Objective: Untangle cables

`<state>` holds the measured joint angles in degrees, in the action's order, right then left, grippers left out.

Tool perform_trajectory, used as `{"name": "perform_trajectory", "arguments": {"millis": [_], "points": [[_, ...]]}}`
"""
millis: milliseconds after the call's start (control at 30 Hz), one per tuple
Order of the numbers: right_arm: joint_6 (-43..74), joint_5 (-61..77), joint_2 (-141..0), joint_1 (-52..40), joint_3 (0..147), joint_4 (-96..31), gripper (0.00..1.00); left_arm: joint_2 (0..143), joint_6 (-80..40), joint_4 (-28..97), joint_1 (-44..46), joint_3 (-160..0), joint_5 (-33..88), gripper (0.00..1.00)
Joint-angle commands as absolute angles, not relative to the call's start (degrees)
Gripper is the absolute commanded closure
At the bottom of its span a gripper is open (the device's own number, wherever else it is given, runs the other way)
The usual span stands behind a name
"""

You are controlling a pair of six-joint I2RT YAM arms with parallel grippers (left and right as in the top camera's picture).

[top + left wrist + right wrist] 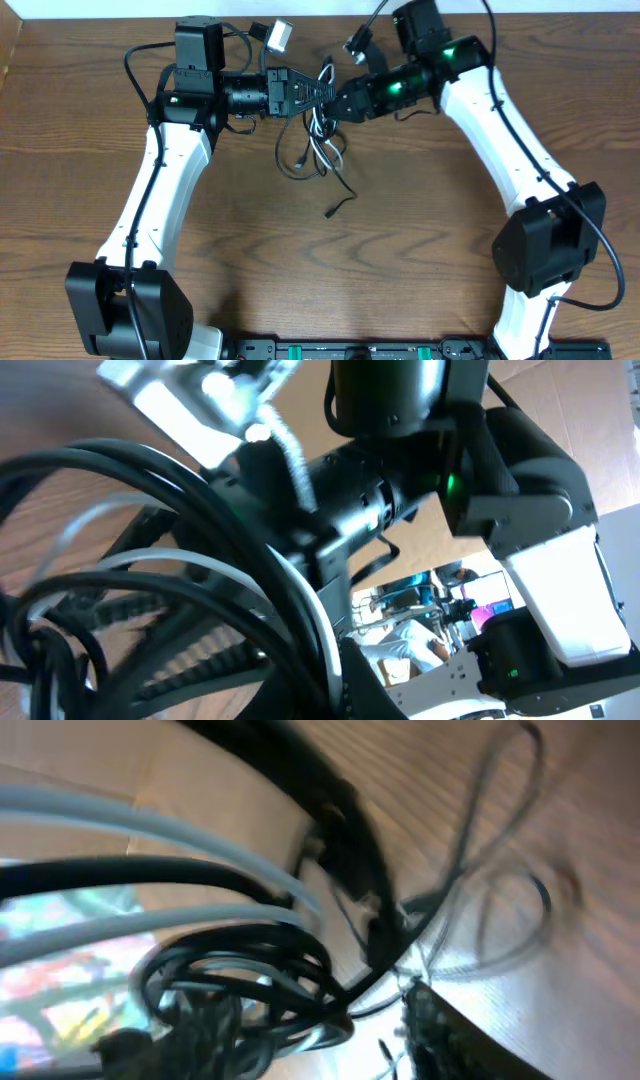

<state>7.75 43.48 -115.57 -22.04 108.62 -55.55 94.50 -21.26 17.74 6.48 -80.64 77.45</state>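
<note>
Next, I open my left gripper and let go of the bunch of cables, now at the table's far middle, on the wood (278, 176) beside the hanging black loop, toward my own white arm.
The cables (322, 140) form a bunch of thin black cords and one white-grey cord at the far middle of the table. Their loops hang down onto the wood, and one black tail ends at a small plug (331, 212). My left gripper (312, 93) reaches in from the left and is shut on the top of the bunch; thick black and white loops (200, 560) fill the left wrist view. My right gripper (338, 102) meets it from the right. In the right wrist view the coiled cables (250, 980) lie between its jaws, with bare wood showing between them and one finger (450, 1035).
The wrist cameras (355, 42) stick up behind the two grippers near the table's far edge. The thick black robot wires run along both white arms. The arm bases stand at the near corners.
</note>
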Motion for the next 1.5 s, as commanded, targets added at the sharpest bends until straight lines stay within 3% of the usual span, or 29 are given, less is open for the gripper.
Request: {"name": "perform_trajectory", "arguments": {"millis": [0,200,367,633,833,967,1233,1467], "points": [[19.5,34.8,-115.5,-23.4,107.4,-55.0,0.55,94.2,-21.8,17.4,6.6,-81.8,78.8,0.93],[22.8,34.8,-115.5,-23.8,104.3,-51.3,0.65,94.2,-21.8,17.4,6.6,-81.8,78.8,0.93],[23.1,34.2,-115.5,-23.5,103.8,-47.4,0.82,94.2,-21.8,17.5,6.6,-81.8,78.8,0.93],[17.5,34.0,-115.3,-20.6,104.1,-43.0,0.99,94.2,-21.0,18.8,6.6,-81.6,76.3,0.93],[17.1,34.2,-112.9,-15.6,105.1,-43.0,0.99,94.2,-14.5,33.9,6.6,-81.4,62.3,0.93],[17.4,34.9,-111.2,-12.5,105.1,-43.2,0.99,94.2,-9.2,40.6,6.6,-81.4,60.6,0.93],[19.3,38.2,-111.0,-9.8,105.1,-43.4,0.99,94.2,-8.1,48.9,6.6,-81.4,45.6,0.92],[20.2,42.7,-110.9,-8.4,105.2,-43.1,0.99,94.2,-7.0,50.7,6.6,-80.0,44.0,0.93]]}}
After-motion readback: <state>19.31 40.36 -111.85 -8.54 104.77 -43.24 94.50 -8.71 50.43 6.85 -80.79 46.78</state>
